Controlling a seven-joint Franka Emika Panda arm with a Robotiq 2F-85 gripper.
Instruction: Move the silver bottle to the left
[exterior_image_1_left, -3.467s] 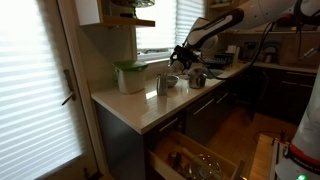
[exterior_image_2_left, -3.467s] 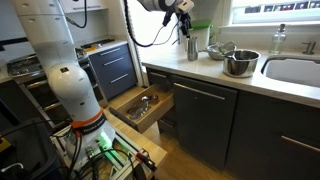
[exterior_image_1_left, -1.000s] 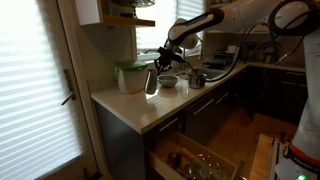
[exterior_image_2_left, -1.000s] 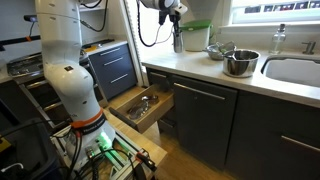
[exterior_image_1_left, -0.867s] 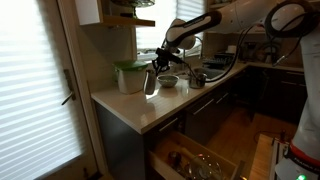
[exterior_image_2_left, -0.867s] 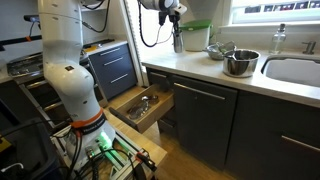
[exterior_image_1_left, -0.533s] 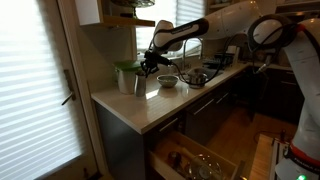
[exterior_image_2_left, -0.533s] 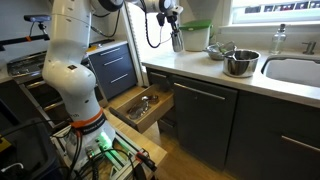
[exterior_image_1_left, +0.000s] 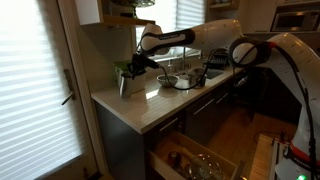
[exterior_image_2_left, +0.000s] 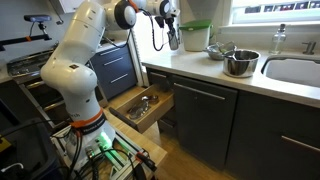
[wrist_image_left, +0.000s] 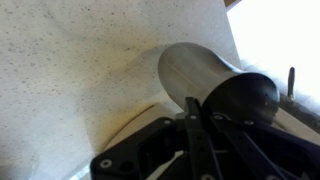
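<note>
I will use my gripper to set the silver bottle down on the counter's end corner (exterior_image_1_left: 121, 104), in front of the white tub.
The silver bottle (exterior_image_1_left: 124, 84) is a slim dull metal cylinder, upright near the counter's end by the window. My gripper (exterior_image_1_left: 131, 68) is shut on its upper part. In the exterior view from the kitchen side, the bottle (exterior_image_2_left: 174, 39) hangs under the gripper (exterior_image_2_left: 170, 22), just beside the white tub with the green lid (exterior_image_2_left: 197, 38). The wrist view shows the bottle (wrist_image_left: 205, 78) close up between my dark fingers (wrist_image_left: 192, 118), over the speckled counter (wrist_image_left: 80, 70). Whether its base touches the counter I cannot tell.
A metal bowl (exterior_image_2_left: 240, 62) and other dishes stand further along the counter, before the sink (exterior_image_2_left: 296, 70). Below the counter edge a drawer (exterior_image_2_left: 140, 105) stands open, also seen with lids and cookware inside (exterior_image_1_left: 195, 160). A window with blinds (exterior_image_1_left: 30, 80) is near the counter's end.
The arm has carried the bottle along the counter toward the window end, past the green-lidded tub. The gripper has closed on the bottle.
</note>
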